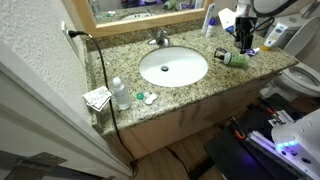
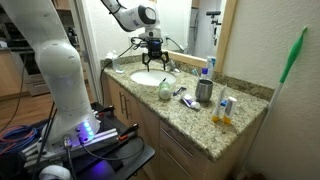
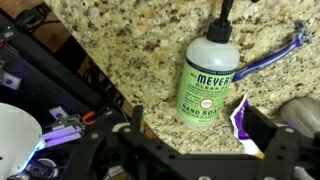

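Note:
I will move my gripper to the pump end of the green soap bottle and close it on the bottle's upper body [image 1: 228,57] [image 3: 211,66], just below the pump.
A green Meyer's hand soap bottle [image 3: 207,75] lies on its side on the speckled granite counter [image 3: 120,45], pump pointing away from me. My gripper [image 3: 196,118] hovers above its base end, open, with nothing between the fingers [image 3: 136,118]. A purple tube [image 3: 240,115] lies by the right finger. In both exterior views the gripper [image 1: 243,38] [image 2: 152,52] hangs above the counter beside the sink, over the bottle [image 1: 235,59] [image 2: 165,90].
A blue-handled razor [image 3: 275,52] and a metal cup [image 3: 300,112] lie past the bottle. The white sink [image 1: 173,67] with its faucet [image 1: 160,38] fills the counter's middle. A small bottle [image 1: 120,93] and papers [image 1: 97,97] sit at its far end. A toilet [image 1: 300,78] stands beside the cabinet.

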`<act>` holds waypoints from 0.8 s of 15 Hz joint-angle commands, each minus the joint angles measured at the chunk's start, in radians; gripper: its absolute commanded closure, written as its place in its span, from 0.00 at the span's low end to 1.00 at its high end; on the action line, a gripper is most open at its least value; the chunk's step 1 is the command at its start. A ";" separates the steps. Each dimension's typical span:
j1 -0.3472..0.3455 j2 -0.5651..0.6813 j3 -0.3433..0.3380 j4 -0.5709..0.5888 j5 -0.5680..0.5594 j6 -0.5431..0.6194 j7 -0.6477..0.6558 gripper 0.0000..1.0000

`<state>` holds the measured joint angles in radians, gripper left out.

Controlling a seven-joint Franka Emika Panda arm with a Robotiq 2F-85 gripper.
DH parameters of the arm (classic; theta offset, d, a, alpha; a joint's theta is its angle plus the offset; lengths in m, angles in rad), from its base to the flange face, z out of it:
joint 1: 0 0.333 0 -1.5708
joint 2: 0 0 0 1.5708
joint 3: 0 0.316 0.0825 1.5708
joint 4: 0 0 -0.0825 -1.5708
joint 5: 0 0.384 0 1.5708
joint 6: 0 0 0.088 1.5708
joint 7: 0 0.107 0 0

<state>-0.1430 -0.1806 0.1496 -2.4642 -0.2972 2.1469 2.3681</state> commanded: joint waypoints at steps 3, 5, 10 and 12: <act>0.047 0.150 -0.030 0.092 -0.101 0.003 0.204 0.00; 0.067 0.196 -0.040 0.126 -0.140 -0.015 0.270 0.00; 0.097 0.200 -0.089 0.137 -0.120 -0.022 0.238 0.00; 0.095 0.202 -0.096 0.149 -0.120 -0.031 0.237 0.00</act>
<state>-0.0821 0.0219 0.0876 -2.3171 -0.4190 2.1180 2.6072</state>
